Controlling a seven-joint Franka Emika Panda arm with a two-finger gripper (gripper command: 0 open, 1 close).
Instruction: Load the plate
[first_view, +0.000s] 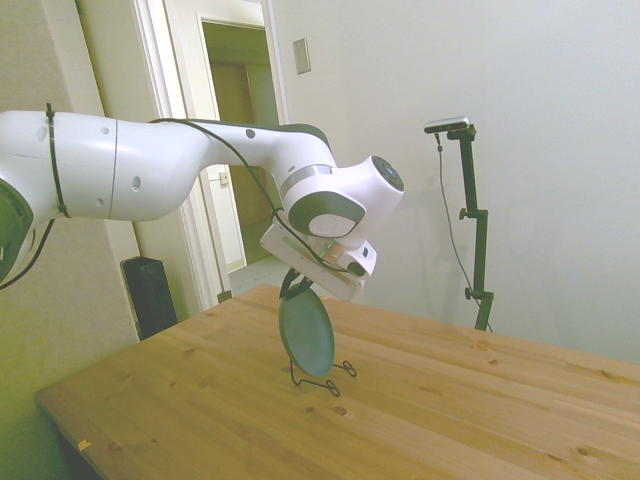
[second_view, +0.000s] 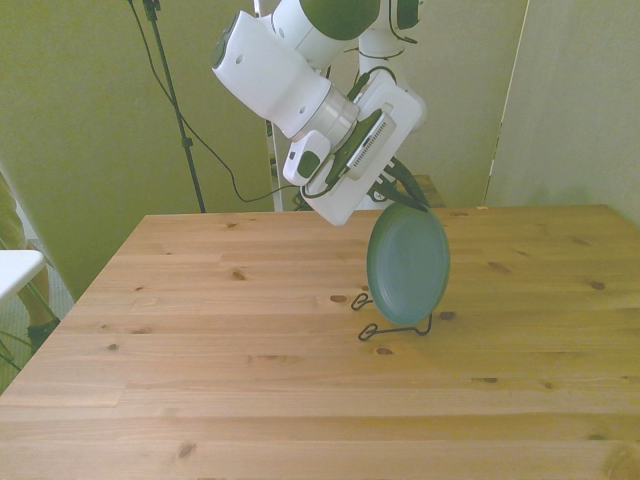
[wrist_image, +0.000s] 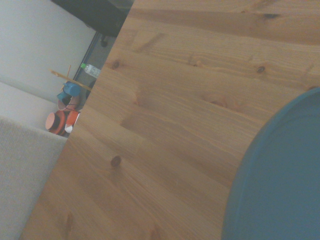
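Note:
The robot's gripper should release the teal-green plate once its lower rim is seated in the thin black wire stand (second_view: 405, 335).
The teal-green plate (first_view: 307, 333) (second_view: 408, 264) is held on edge, slightly tilted, with its lower rim just above a thin black wire stand (first_view: 322, 380) (second_view: 392, 329) near the middle of the table. My gripper (first_view: 293, 287) (second_view: 407, 196) comes down at a slant from above and is shut on the plate's top rim. In the wrist view a blurred part of the plate (wrist_image: 280, 185) shows from close by over the wooden boards.
The wooden table (first_view: 450, 420) (second_view: 220, 330) carries only the stand and plate. Off one table edge, on the floor, the wrist view shows small colourful objects (wrist_image: 67, 112) and a dark box (wrist_image: 100, 15). An open doorway (first_view: 240, 150) is behind the arm.

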